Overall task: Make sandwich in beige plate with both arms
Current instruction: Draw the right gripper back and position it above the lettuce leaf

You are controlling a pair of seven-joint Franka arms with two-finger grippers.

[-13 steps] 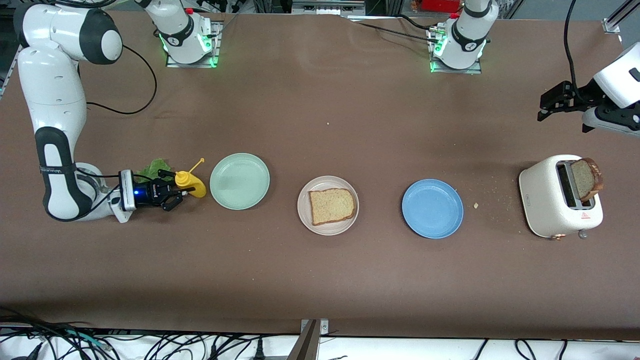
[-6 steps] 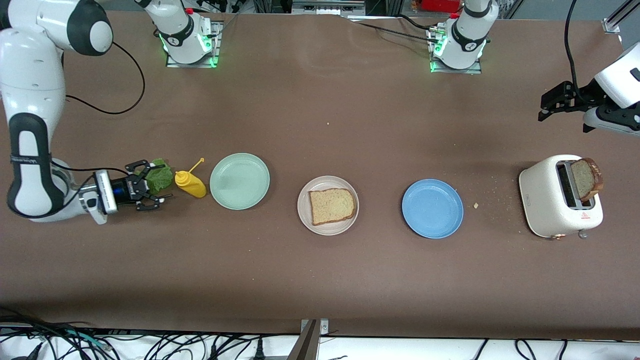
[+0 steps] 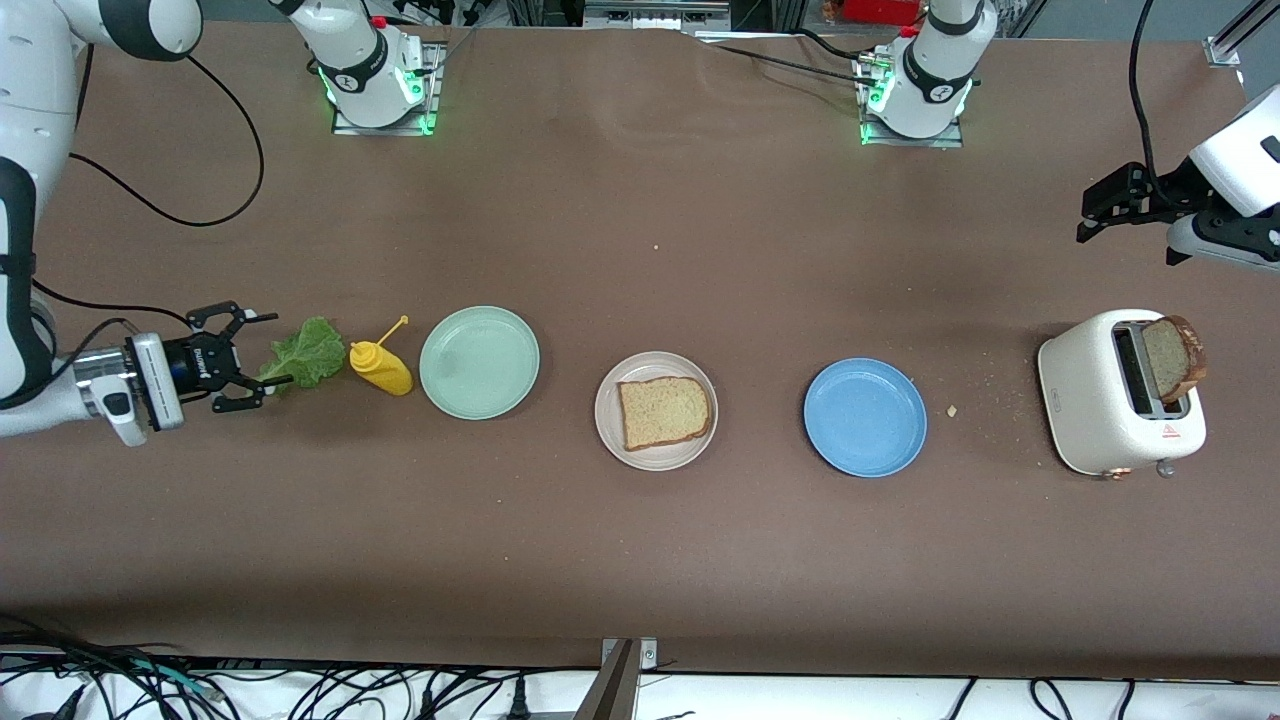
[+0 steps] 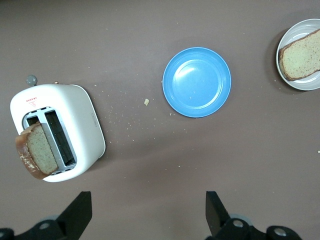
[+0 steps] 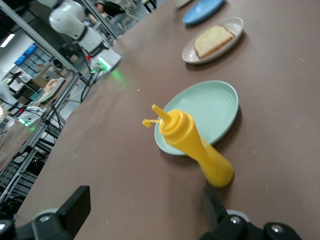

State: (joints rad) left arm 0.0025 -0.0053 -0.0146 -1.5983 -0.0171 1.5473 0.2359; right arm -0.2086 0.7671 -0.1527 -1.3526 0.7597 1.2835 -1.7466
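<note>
The lettuce leaf's middle, not its narrower end [image 3: 286, 370], should be gripped next by my right gripper.
The beige plate [image 3: 660, 460] lies mid-table with one tan bread slice [image 3: 663, 411] on it. A second slice [image 3: 1172, 358] stands up out of the white toaster [image 3: 1110, 410] at the left arm's end. A green lettuce leaf [image 3: 305, 355] lies on the table beside a yellow squeeze bottle [image 3: 380, 368]. My right gripper [image 3: 258, 352] is open and empty, raised above the table beside the lettuce, on the side toward the right arm's end of the table. My left gripper [image 3: 1088, 215] is open and empty, raised above the table beside the toaster, and waits. The lettuce does not show in the right wrist view.
A mint-green plate [image 3: 479, 362] lies between the bottle and the beige plate. A blue plate [image 3: 865, 417] lies between the beige plate and the toaster. Crumbs are scattered by the toaster. The right wrist view shows the bottle [image 5: 200, 147] and the mint plate [image 5: 210, 110].
My right gripper has drawn back from the yellow bottle toward the right arm's end of the table, past the lettuce, which is now uncovered. The left arm has not moved.
</note>
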